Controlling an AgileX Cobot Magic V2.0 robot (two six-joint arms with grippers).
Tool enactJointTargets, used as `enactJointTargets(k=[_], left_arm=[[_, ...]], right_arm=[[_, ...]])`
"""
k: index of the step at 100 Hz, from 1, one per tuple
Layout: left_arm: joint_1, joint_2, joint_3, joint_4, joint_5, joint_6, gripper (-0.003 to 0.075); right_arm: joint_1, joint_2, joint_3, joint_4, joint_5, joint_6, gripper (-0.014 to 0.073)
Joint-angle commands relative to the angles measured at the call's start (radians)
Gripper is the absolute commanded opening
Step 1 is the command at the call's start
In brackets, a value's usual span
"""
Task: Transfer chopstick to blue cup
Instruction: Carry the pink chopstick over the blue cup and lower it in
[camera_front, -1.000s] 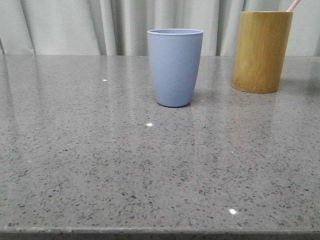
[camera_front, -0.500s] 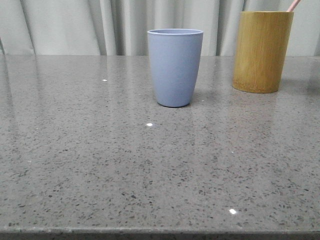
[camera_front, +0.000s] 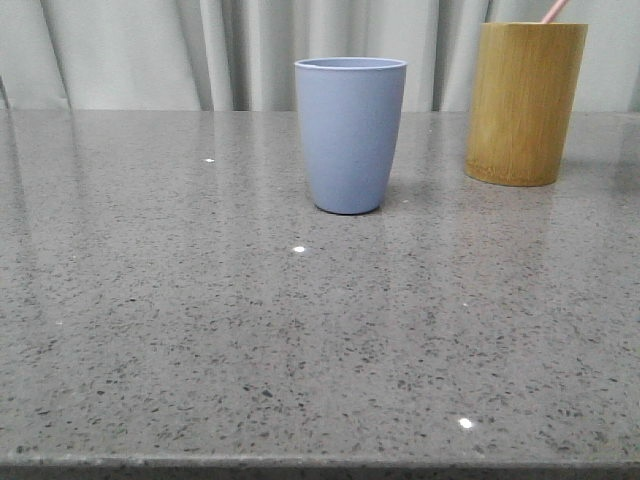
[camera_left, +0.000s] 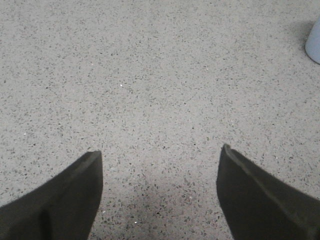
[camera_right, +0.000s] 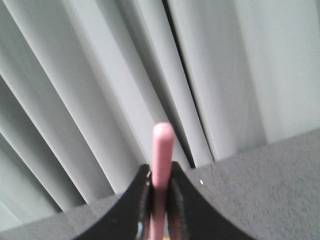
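My right gripper is going to release the pink chopstick inside the blue cup, so it leans on the rim (camera_front: 395, 63) nearest the bamboo holder.
The blue cup (camera_front: 350, 133) stands upright mid-table in the front view; its edge (camera_left: 314, 42) also shows in the left wrist view. A pale pink chopstick (camera_front: 553, 11) pokes up from the bamboo holder (camera_front: 524, 102) at the back right. In the right wrist view my right gripper (camera_right: 160, 176) is shut on the chopstick (camera_right: 162, 150), whose rounded end rises past the fingertips. My left gripper (camera_left: 161, 156) hangs open over bare table, nothing between its fingers.
The grey speckled table (camera_front: 300, 330) stretches wide in front of the cup. Pale curtains (camera_front: 150, 50) close off the back. The bamboo holder stands about a cup's width to the right of the blue cup.
The chopstick's visible tip above the bamboo holder has shifted to the left. The cup and the holder have not moved.
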Motion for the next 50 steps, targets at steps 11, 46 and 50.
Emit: enactJointTargets(k=[11, 46, 50], left_arm=[[0.004, 0.001, -0.026, -0.017, -0.065, 0.000, 0.0474], [0.004, 0.001, -0.026, -0.017, -0.065, 0.000, 0.0474], [0.004, 0.001, -0.026, -0.017, -0.065, 0.000, 0.0474]], right_arm=[[0.001, -0.119, -0.067, -0.058, -0.043, -0.008, 0.0067], [0.010, -0.229, -0.209, -0.096, 0.181, -0.004, 0.0067], [0.025, -0.235, -0.213, -0.096, 0.192, -0.001, 0.0067]])
